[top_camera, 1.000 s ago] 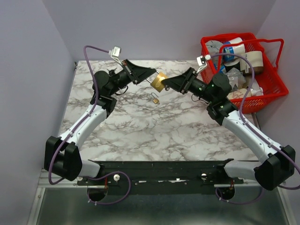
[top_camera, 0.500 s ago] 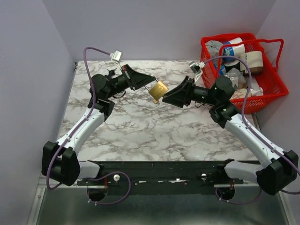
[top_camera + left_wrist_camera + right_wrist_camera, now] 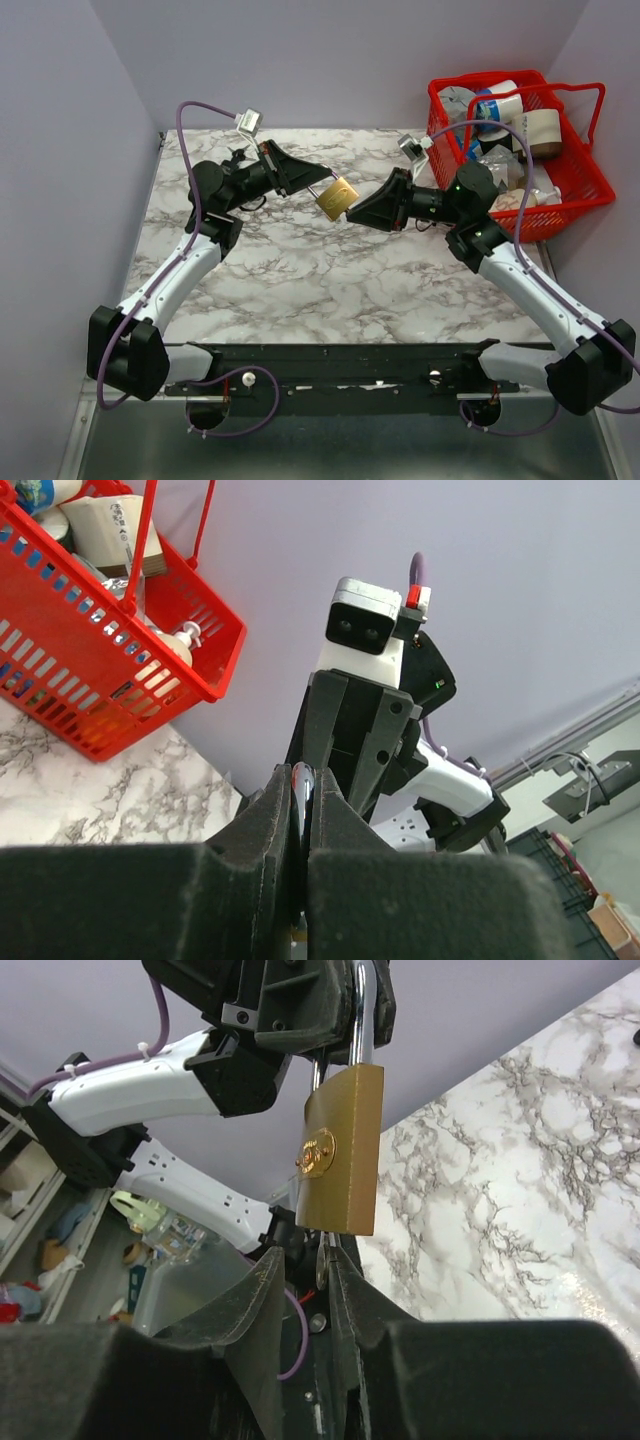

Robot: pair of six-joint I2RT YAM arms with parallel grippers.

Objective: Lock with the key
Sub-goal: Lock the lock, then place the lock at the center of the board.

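Note:
The brass padlock will go down on the bare marble point(image 3: 266, 292) near the table's black front edge, on my left gripper's side.
My left gripper point(image 3: 320, 184) is shut on the silver shackle point(image 3: 298, 783) of a brass padlock point(image 3: 338, 197) and holds it above the marble table. In the right wrist view the padlock point(image 3: 345, 1150) hangs from the left gripper point(image 3: 335, 1005) just above my right gripper point(image 3: 303, 1260). A thin silver key point(image 3: 321, 1260) sticks out below the padlock's bottom. It lies against the right finger, with a gap to the left finger, so the right gripper point(image 3: 353, 213) is open. No black key heads show.
A red basket point(image 3: 583, 192) full of bottles and boxes stands at the table's back right; it also shows in the left wrist view point(image 3: 130, 675). The marble table point(image 3: 330, 280) has walls at the left and back.
The left gripper has carried the padlock a little nearer. The right gripper has pulled back and turned, its tips now under the padlock. A small brass item seen below the padlock earlier no longer shows.

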